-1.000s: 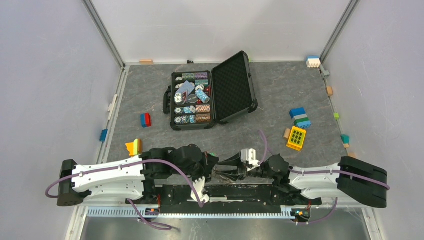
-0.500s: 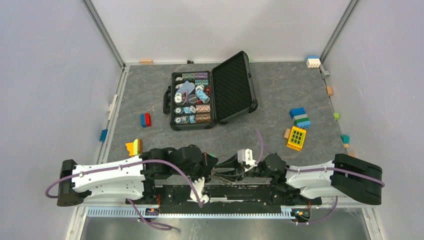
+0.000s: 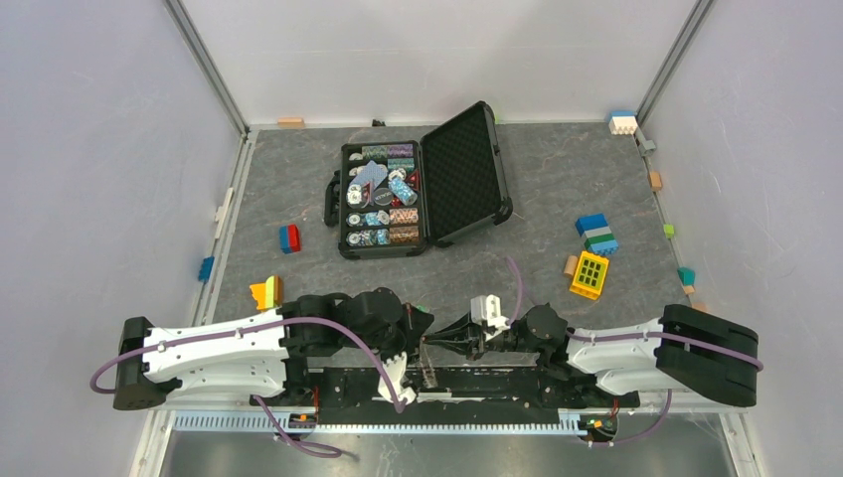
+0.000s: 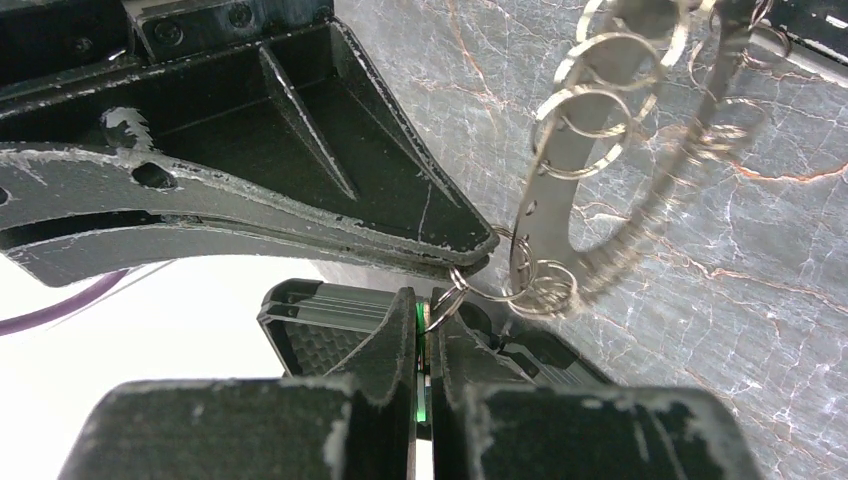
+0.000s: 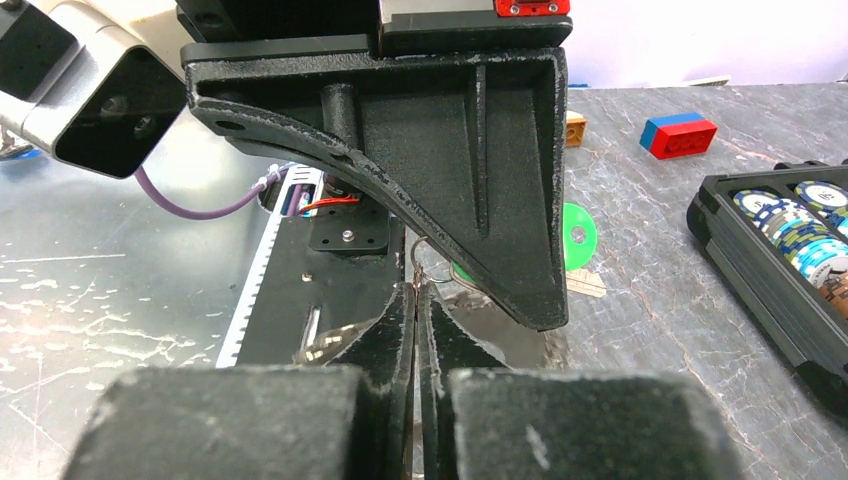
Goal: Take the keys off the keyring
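Note:
My left gripper should take the green-tagged key to the table (image 3: 443, 278) in front of the black case's hinge. It will let go of the key there.
The keyring (image 4: 548, 205) is a flat silver hoop with several small split rings; it hangs blurred between my grippers and shows in the top view (image 3: 428, 374). My left gripper (image 4: 425, 300) is shut on the green-tagged key (image 4: 421, 352), whose small ring (image 4: 447, 297) sticks out of the fingertips. The green tag also shows in the right wrist view (image 5: 578, 234). My right gripper (image 5: 415, 290) is shut on a thin ring of the keyring, tip to tip with the left gripper (image 3: 412, 332). The right gripper (image 3: 433, 344) sits at the table's near edge. The other keys are not clearly seen.
An open black case (image 3: 463, 171) of poker chips stands at the table's middle back. Toy blocks lie around: yellow grid block (image 3: 589, 274), blue-green block (image 3: 597, 235), red-blue block (image 3: 289, 238), yellow-orange block (image 3: 266, 292). The black base rail (image 3: 497, 383) runs below the grippers.
My right gripper has moved left until its tip meets the left gripper. The keyring has swung from lying between the grippers to hanging below them. The left arm barely moved.

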